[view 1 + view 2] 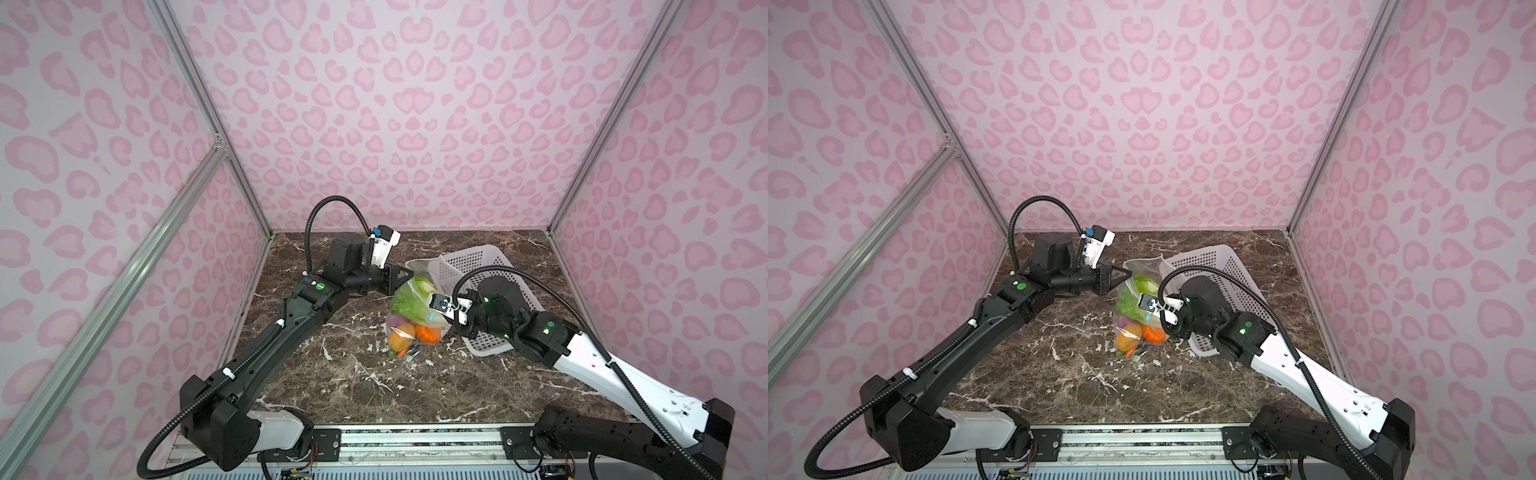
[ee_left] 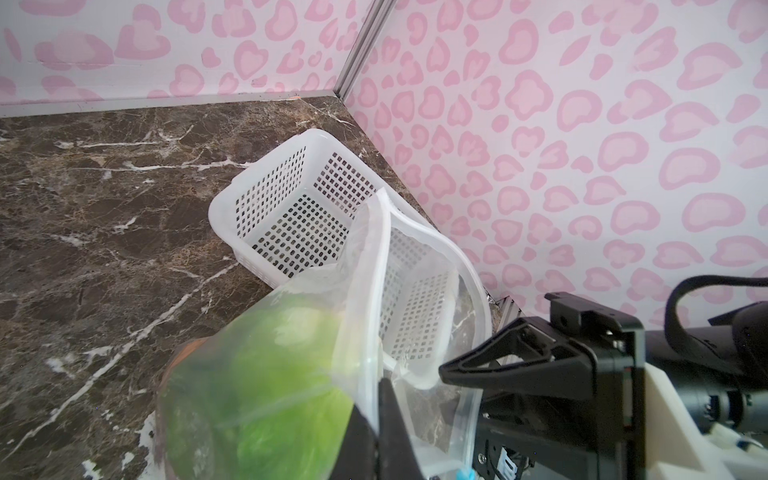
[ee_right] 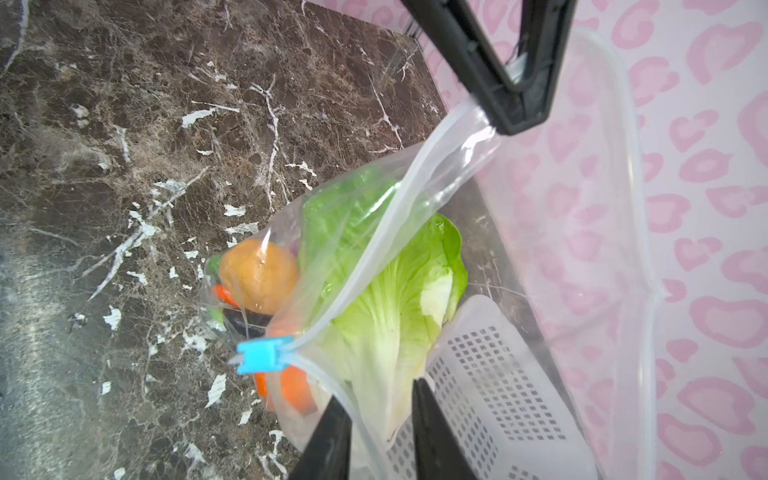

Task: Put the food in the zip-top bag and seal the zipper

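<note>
My left gripper pinches the zip-top bag's rim far from the blue slider, so it should open and take the slider's end (image 3: 264, 355) as my right gripper steadies it.
The zip-top bag (image 1: 415, 320) stands on the marble with its mouth held up. Through the film show the food: green-and-white cabbage (image 3: 395, 291), a yellow-orange piece (image 3: 257, 274) and an orange pumpkin (image 1: 428, 334). My left gripper (image 2: 376, 399) is shut on the bag's rim strip; the right wrist view shows its tip (image 3: 511, 120) pinching that corner. The zipper (image 3: 374, 266) runs down to the blue slider (image 3: 262, 353). My right gripper (image 3: 376, 392) straddles the strip just past the slider. Its fingers stand a narrow gap apart, with film and cabbage stalk between them.
A white perforated basket (image 1: 490, 266) stands open side up right behind the bag, near the back right wall (image 2: 582, 166). The right arm (image 1: 582, 353) reaches over the basket's near end.
</note>
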Tool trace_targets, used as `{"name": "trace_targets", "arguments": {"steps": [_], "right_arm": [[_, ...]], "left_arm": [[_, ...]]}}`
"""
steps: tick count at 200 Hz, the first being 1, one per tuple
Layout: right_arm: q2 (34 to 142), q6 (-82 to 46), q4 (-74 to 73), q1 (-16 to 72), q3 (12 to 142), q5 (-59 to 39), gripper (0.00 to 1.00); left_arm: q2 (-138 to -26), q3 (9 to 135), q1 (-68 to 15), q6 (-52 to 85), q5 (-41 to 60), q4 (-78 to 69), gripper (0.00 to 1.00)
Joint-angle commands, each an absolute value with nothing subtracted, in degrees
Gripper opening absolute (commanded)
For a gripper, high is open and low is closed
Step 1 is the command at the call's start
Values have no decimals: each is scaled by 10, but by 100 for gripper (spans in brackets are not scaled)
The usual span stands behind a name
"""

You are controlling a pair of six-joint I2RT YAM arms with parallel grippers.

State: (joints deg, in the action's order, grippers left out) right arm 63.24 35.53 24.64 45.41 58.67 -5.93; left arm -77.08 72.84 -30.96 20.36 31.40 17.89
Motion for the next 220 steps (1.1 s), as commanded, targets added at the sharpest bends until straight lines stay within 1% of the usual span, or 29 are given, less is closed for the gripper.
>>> {"name": "trace_targets", "arguments": {"steps": [1, 3, 11, 13, 16, 21, 27, 36, 44, 49, 82, 105, 122, 144, 176, 197, 220], "right_arm": [[636, 343, 217, 454, 581, -80, 0], [635, 339, 213, 454, 580, -81, 0], [633, 319, 194, 454, 575, -89, 0], [632, 318, 192, 454, 574, -91, 0], [630, 312, 184, 454, 572, -98, 0], [629, 306, 177, 454, 569, -107, 0], [628, 293, 164, 454, 566, -119, 0], [627, 272, 144, 454, 562, -134, 0], [628, 246, 125, 454, 561, -142, 0], [630, 230, 115, 454, 563, -144, 0], [653, 144, 67, 454, 581, -131, 0], [683, 78, 54, 454, 614, -133, 0], [704, 29, 59, 455, 649, -134, 0], [721, -14, 56, 459, 683, -146, 0], [726, -35, 41, 470, 699, -145, 0], [720, -47, 30, 473, 692, -144, 0], [717, -54, 18, 474, 682, -143, 0]], "left_arm": [[-774, 736, -309, 200, 327, 162, 7], [-774, 737, -309, 200, 327, 162, 9], [-775, 740, -309, 201, 324, 166, 30], [-775, 741, -309, 201, 323, 167, 34], [-774, 741, -309, 202, 323, 167, 43], [-773, 742, -309, 205, 319, 165, 55], [-770, 741, -309, 208, 311, 164, 67], [-762, 741, -310, 212, 294, 161, 78], [-750, 740, -309, 213, 275, 158, 100], [-742, 737, -308, 214, 262, 153, 98], [-658, 691, -294, 222, 194, 84, 98], [-601, 658, -285, 209, 152, 66, 96], [-564, 630, -280, 197, 147, 53, 100], [-529, 590, -278, 189, 159, 35, 92], [-508, 543, -278, 187, 218, 1, 74], [-510, 534, -279, 176, 250, -5, 68], [-523, 537, -279, 165, 277, -9, 67]]}}
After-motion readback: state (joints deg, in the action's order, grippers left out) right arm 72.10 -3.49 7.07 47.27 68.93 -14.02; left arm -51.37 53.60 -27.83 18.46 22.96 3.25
